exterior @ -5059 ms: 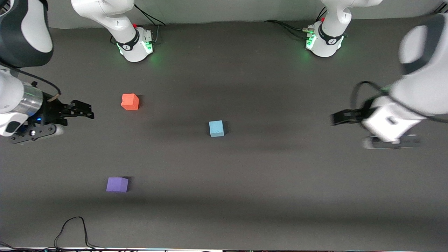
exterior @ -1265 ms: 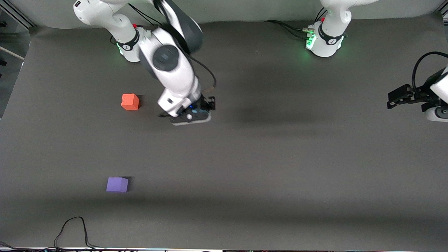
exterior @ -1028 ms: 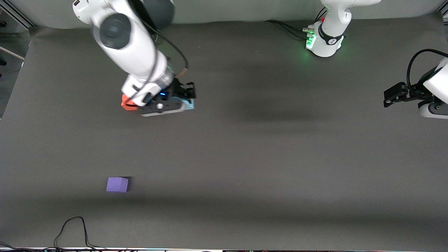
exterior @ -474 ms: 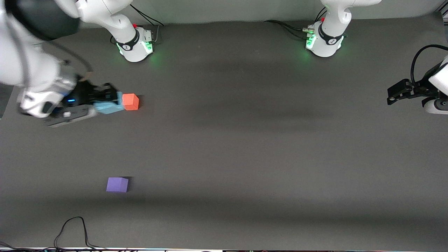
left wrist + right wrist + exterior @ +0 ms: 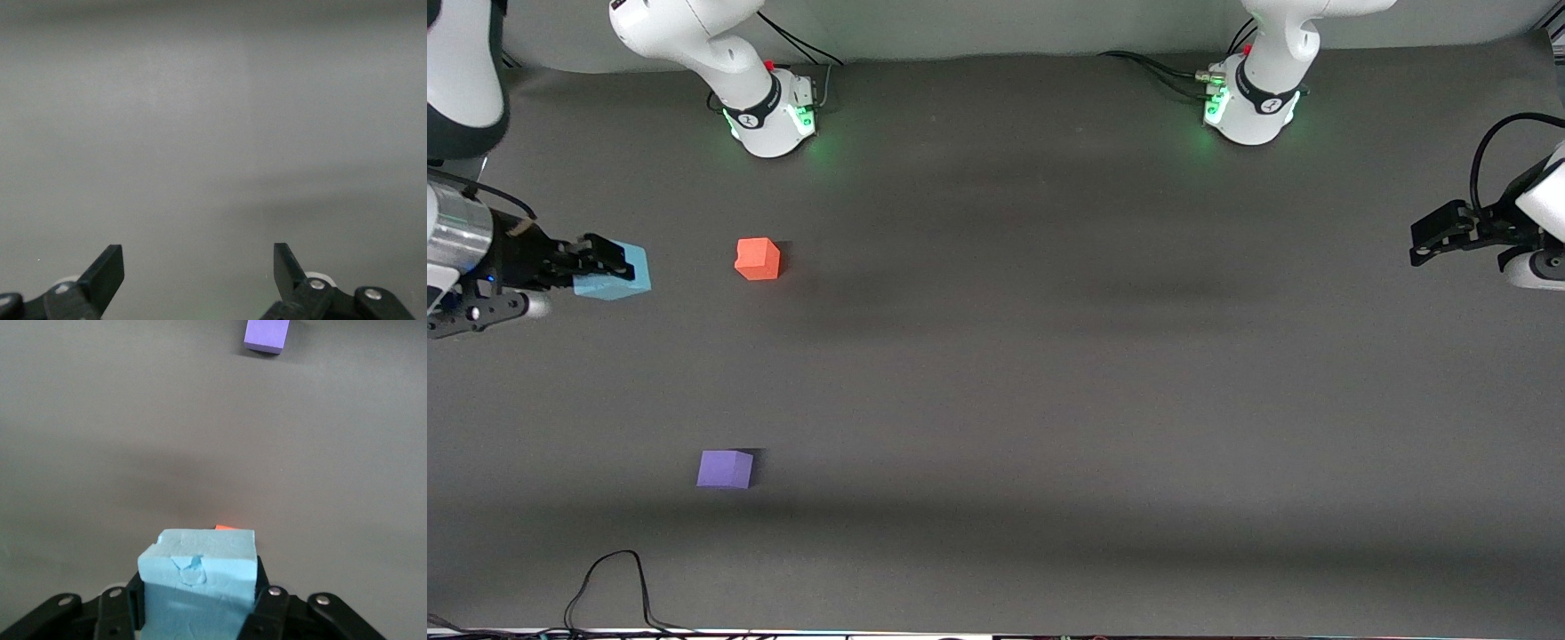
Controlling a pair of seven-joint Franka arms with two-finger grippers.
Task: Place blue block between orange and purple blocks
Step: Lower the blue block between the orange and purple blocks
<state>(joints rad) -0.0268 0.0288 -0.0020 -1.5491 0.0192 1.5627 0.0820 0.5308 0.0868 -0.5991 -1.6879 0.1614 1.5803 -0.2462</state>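
Next, my right gripper releases the light blue block on the grey mat about midway [image 5: 744,359] [image 5: 245,435] between the orange and purple blocks. The light blue block is held up in the air now.
My right gripper [image 5: 609,268] is shut on the light blue block [image 5: 615,272] and holds it up in the air at the right arm's end of the table. The block fills the right wrist view [image 5: 198,583] between the fingers. The orange block [image 5: 758,259] rests on the table; only a sliver of it shows past the blue block in the right wrist view [image 5: 230,528]. The purple block [image 5: 725,468] lies nearer to the front camera than the orange one and shows in the right wrist view [image 5: 267,335]. My left gripper [image 5: 1423,249] is open and empty at the left arm's end of the table [image 5: 199,270].
The table [image 5: 1049,400] is covered with a dark grey mat. A black cable [image 5: 614,582] loops at the mat's edge nearest the front camera. The two arm bases [image 5: 769,111] stand along the edge farthest from the front camera.
My right gripper has carried the blue block from the middle of the table past the orange block toward the right arm's end. The left arm has drawn back toward its own end.
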